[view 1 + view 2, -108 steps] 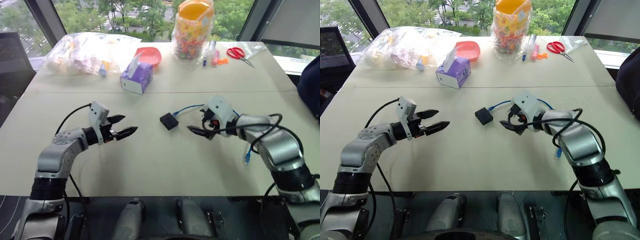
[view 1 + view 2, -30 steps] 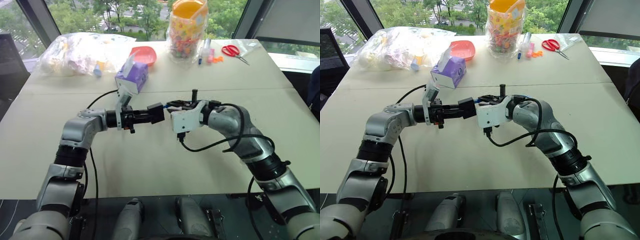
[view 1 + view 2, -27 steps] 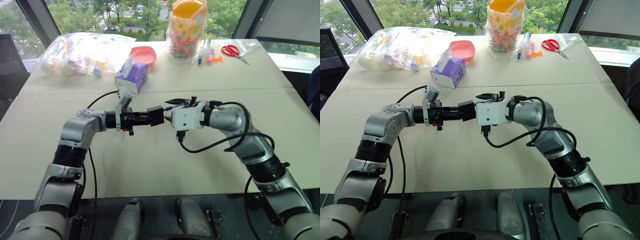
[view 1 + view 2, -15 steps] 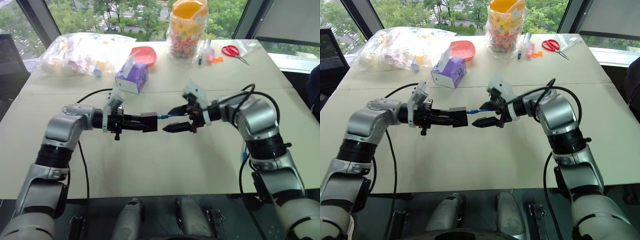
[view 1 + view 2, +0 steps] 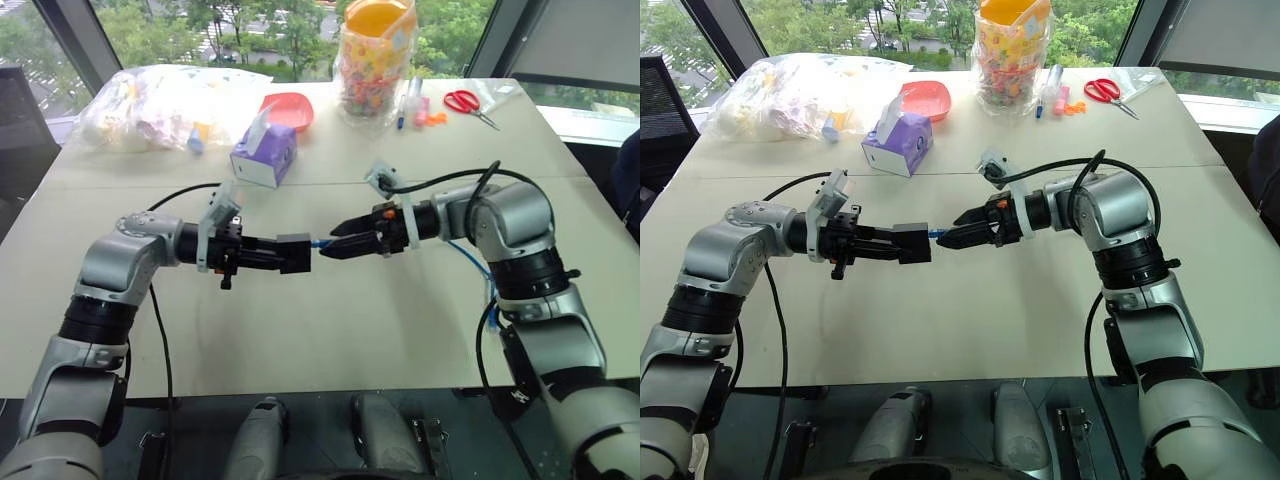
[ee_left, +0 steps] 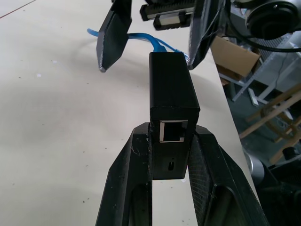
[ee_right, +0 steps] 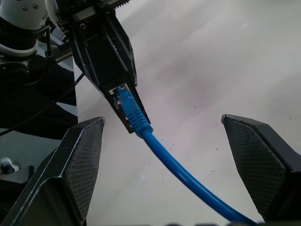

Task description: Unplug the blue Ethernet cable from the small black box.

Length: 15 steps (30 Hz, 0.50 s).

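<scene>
Open right fingers straddle the cable behind the plug aslant, so next I move closer, line up and pinch the plug before pulling (image 7: 135,114).
The small black box (image 5: 294,254) hangs above the table with my left gripper (image 6: 171,131) shut on its rear end. The blue Ethernet cable (image 7: 160,150) runs from the box's far face, its plug (image 7: 124,98) seated in the port. My right gripper (image 7: 162,121) faces the box, open wide, one finger on each side of the cable and touching neither it nor the box. From above, its fingertips (image 5: 328,249) sit just right of the box. The cable trails back under my right arm (image 5: 468,264). An empty port shows on the box's near face (image 6: 173,131).
At the back of the table stand a purple tissue box (image 5: 268,155), a red bowl (image 5: 292,110), a clear bag of items (image 5: 165,105) and a jar of colourful pieces (image 5: 378,60). Red scissors (image 5: 468,102) and markers (image 5: 420,105) lie far right.
The box, already held up by my left gripper a second ago, is still held up by it. Over the last second my right gripper rolled, opened wide, and now straddles the cable.
</scene>
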Available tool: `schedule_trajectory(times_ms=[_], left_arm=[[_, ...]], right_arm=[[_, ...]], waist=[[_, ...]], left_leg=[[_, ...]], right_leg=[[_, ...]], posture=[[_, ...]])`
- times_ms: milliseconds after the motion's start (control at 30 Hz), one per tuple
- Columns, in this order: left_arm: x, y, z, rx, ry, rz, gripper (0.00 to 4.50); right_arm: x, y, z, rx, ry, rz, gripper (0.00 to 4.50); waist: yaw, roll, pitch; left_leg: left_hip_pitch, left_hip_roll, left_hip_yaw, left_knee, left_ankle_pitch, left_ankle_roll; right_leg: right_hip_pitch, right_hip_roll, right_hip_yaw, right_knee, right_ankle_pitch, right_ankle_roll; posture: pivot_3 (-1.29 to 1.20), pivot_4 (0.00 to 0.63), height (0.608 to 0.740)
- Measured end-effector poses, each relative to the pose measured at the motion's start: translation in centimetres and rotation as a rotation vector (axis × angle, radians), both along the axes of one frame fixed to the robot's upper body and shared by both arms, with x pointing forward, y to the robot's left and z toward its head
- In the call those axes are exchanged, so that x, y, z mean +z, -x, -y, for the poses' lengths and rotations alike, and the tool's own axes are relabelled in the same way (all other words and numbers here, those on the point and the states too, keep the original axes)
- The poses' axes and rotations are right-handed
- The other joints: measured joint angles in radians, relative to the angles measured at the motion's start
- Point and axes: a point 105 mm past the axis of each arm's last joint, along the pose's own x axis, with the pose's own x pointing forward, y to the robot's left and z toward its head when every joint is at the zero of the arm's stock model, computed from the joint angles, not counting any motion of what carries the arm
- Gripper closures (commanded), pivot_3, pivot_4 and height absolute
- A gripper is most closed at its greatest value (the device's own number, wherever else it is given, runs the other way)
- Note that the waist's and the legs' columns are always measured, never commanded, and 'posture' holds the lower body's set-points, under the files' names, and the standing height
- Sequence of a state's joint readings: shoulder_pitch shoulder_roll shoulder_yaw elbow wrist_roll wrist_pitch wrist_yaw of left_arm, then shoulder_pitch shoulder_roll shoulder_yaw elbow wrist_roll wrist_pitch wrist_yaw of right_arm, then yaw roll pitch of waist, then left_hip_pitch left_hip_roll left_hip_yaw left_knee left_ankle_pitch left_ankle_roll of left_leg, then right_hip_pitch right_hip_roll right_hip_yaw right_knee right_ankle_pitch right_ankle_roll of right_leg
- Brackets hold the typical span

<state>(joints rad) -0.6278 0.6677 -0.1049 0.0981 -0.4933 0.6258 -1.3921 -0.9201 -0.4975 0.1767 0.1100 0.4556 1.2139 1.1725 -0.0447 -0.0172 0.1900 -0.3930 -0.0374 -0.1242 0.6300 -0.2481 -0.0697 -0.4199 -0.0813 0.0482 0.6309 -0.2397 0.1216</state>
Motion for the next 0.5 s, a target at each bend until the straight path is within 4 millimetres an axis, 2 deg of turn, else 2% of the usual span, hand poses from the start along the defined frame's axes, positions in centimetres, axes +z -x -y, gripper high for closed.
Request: schedule_trajectory(times_ms=[33, 67, 133, 200, 500], left_arm=[[-0.01, -0.02, -0.01, 0.001, -0.002, 0.003, 4.05], [-0.02, -0.04, 0.00, 0.002, -0.002, 0.004, 4.05], [-0.05, -0.08, 0.03, 0.004, -0.001, 0.004, 4.05], [-0.08, -0.12, 0.02, 0.007, -0.001, 0.003, 4.05], [-0.20, -0.17, -0.01, 0.015, -0.002, 0.001, 4.05]], right_arm=[[0.01, 0.03, -0.02, 0.001, 0.003, 0.003, 0.34], [0.01, 0.03, -0.04, 0.000, 0.004, 0.004, 0.57], [0.05, 0.07, -0.12, 0.001, 0.002, 0.006, 1.23], [0.11, 0.14, -0.26, 0.004, 0.002, 0.012, 2.17], [0.02, 0.42, -0.78, 0.019, 0.016, 0.026, 2.17]], waist=[[0.000, 0.000, 0.000], [0.000, 0.000, 0.000], [0.000, 0.000, 0.000], [0.000, 0.000, 0.000], [0.000, 0.000, 0.000]], left_leg=[[0.000, 0.000, 0.000, 0.000, 0.000, 0.000], [0.000, 0.000, 0.000, 0.000, 0.000, 0.000], [0.000, 0.000, 0.000, 0.000, 0.000, 0.000], [0.000, 0.000, 0.000, 0.000, 0.000, 0.000], [0.000, 0.000, 0.000, 0.000, 0.000, 0.000]], right_leg=[[0.000, 0.000, 0.000, 0.000, 0.000, 0.000], [0.000, 0.000, 0.000, 0.000, 0.000, 0.000], [0.000, 0.000, 0.000, 0.000, 0.000, 0.000], [0.000, 0.000, 0.000, 0.000, 0.000, 0.000], [0.000, 0.000, 0.000, 0.000, 0.000, 0.000]], posture=[[0.00, 0.150, 0.740], [0.00, 0.150, 0.740], [0.00, 0.150, 0.740], [0.00, 0.150, 0.740], [0.00, 0.150, 0.740]])
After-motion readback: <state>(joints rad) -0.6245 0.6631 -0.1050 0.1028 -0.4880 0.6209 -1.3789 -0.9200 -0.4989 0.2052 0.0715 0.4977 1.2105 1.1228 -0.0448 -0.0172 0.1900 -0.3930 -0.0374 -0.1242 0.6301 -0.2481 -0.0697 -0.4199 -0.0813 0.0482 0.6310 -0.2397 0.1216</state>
